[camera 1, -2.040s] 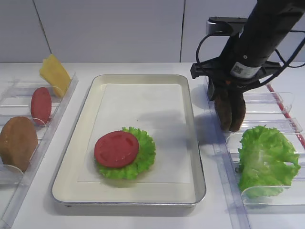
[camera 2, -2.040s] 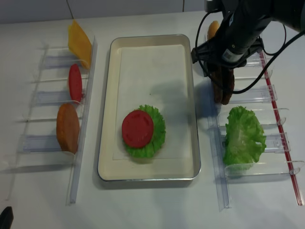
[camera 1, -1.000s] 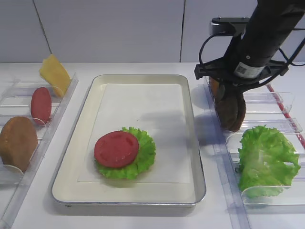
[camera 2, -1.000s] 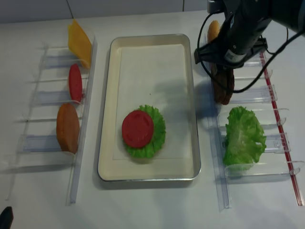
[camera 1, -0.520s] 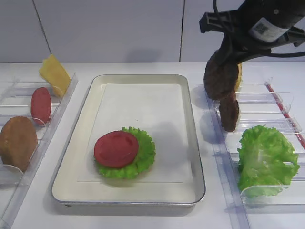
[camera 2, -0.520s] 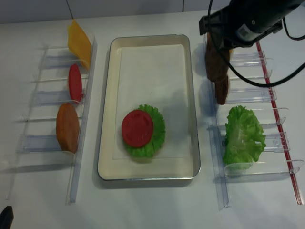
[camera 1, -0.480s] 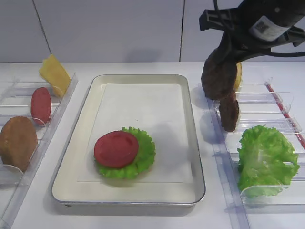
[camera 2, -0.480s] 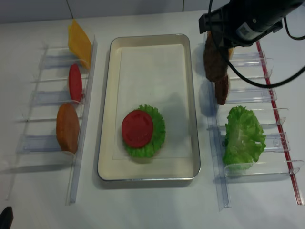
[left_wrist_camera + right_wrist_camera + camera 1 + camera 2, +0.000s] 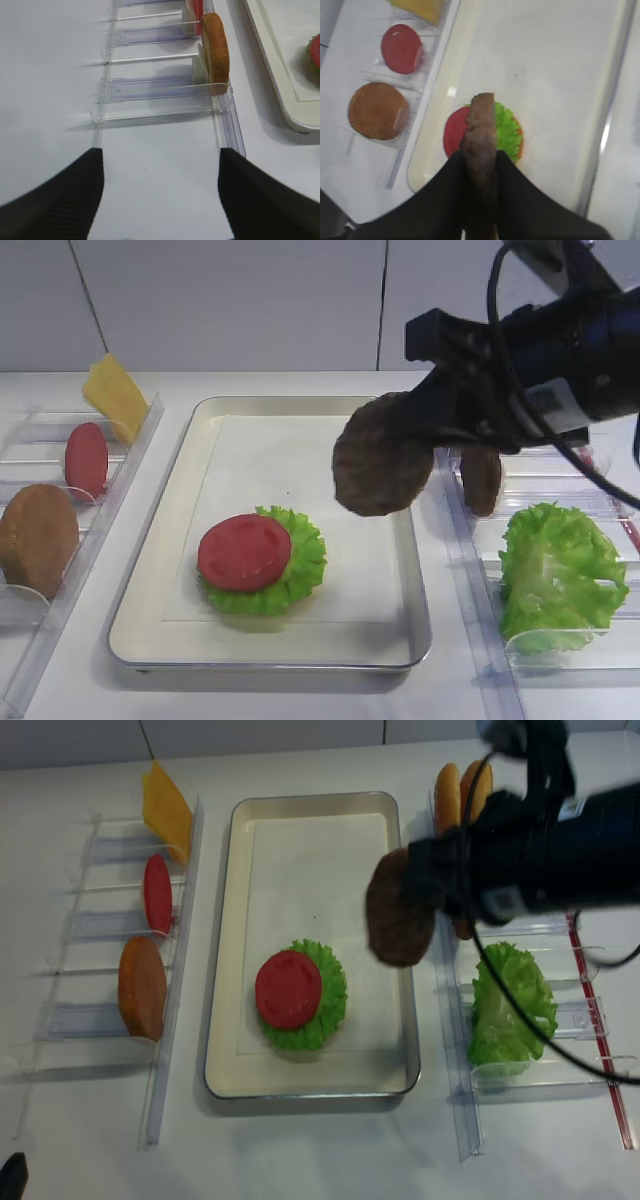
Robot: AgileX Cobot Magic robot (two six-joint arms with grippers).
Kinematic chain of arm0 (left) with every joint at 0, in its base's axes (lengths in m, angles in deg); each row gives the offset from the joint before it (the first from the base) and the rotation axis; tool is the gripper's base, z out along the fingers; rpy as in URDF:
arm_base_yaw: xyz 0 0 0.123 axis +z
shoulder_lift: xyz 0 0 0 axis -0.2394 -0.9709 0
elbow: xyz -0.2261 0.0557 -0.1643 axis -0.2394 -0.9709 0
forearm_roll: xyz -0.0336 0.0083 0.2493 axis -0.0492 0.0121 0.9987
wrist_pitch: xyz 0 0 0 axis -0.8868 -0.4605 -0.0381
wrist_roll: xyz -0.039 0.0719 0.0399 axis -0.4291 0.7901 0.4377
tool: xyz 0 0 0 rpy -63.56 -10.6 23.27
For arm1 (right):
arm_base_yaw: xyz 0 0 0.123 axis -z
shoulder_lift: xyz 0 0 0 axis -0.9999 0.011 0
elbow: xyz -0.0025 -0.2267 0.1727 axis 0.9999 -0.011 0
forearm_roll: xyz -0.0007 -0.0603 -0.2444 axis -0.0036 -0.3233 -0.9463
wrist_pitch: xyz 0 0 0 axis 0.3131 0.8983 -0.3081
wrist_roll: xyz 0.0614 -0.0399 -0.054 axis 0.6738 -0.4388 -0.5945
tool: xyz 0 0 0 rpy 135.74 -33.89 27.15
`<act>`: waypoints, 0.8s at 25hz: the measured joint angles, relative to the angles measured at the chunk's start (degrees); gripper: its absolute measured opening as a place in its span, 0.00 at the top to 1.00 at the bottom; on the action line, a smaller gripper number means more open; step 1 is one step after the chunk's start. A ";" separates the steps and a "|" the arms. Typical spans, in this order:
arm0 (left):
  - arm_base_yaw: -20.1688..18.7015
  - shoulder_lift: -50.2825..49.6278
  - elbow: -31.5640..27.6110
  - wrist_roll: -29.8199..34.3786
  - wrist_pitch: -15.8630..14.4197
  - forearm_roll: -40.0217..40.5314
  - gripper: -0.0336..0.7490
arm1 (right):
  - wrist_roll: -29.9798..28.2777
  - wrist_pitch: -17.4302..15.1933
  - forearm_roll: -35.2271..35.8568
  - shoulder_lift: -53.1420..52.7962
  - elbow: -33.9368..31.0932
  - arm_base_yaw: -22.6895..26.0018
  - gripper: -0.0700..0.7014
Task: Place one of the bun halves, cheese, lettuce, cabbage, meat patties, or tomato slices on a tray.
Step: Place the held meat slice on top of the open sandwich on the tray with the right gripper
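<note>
Next, my right gripper releases the meat patty on top of the tomato slice and lettuce leaf point(image 9: 302, 985) point(image 9: 484, 131) on the cream tray.
My right gripper point(image 9: 432, 425) point(image 9: 480, 165) is shut on a dark brown meat patty point(image 9: 383, 468) point(image 9: 398, 920) point(image 9: 480, 135), held on edge above the right side of the cream tray point(image 9: 300, 405) point(image 9: 240, 920). On the tray's liner a tomato slice point(image 9: 244, 551) point(image 9: 454, 131) lies on a small lettuce leaf point(image 9: 303, 560) point(image 9: 506, 130), below and left of the patty. A second patty point(image 9: 482, 480) stands in the right rack. My left gripper point(image 9: 160, 190) is open over bare table beside the left rack, with nothing between its fingers.
The left rack holds cheese point(image 9: 115, 395), a tomato slice point(image 9: 86, 458) and a bun half point(image 9: 37, 535) point(image 9: 216, 52). The right rack holds two bun halves point(image 9: 460, 785) at the back and a big lettuce leaf point(image 9: 560, 570) in front.
My right gripper has lifted one patty out of the right rack and carried it left and up over the tray's right side. The other patty stays in the rack.
</note>
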 joint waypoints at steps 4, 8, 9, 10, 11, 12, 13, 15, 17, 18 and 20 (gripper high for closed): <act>0.00 0.00 0.00 0.00 0.00 0.00 0.37 | -18.21 0.67 23.68 1.18 -5.45 0.00 0.71; 0.00 0.00 0.00 0.00 0.00 0.00 0.37 | -29.22 -1.59 36.54 5.58 -7.07 0.00 0.71; 0.00 0.00 0.00 0.00 0.00 0.00 0.37 | -31.69 -3.00 38.89 7.40 -7.15 0.00 0.71; 0.00 0.00 0.00 0.00 0.00 0.00 0.37 | -34.45 -4.77 41.53 9.35 -7.15 0.00 0.71; 0.00 0.00 0.00 0.00 0.00 0.00 0.37 | -36.78 -6.39 43.76 11.42 -7.15 0.00 0.71; 0.00 0.00 0.00 0.00 0.00 0.00 0.37 | -38.94 -8.26 45.66 13.14 -7.15 0.00 0.71; 0.00 0.00 0.00 0.00 0.00 0.00 0.37 | -40.40 -9.53 46.49 15.14 -7.04 0.00 0.71; 0.00 0.00 0.00 0.00 0.00 0.00 0.37 | -41.64 -11.87 47.57 18.75 -6.97 0.00 0.71; 0.00 0.00 0.00 0.00 0.00 0.00 0.37 | -42.99 -14.10 47.75 22.22 -6.68 0.00 0.71; 0.00 0.00 0.00 0.00 0.00 0.00 0.37 | -43.85 -15.61 47.75 24.03 -6.36 0.00 0.71; 0.00 0.00 0.00 0.00 0.00 0.00 0.37 | -45.05 -18.52 47.75 27.35 -4.73 0.00 0.71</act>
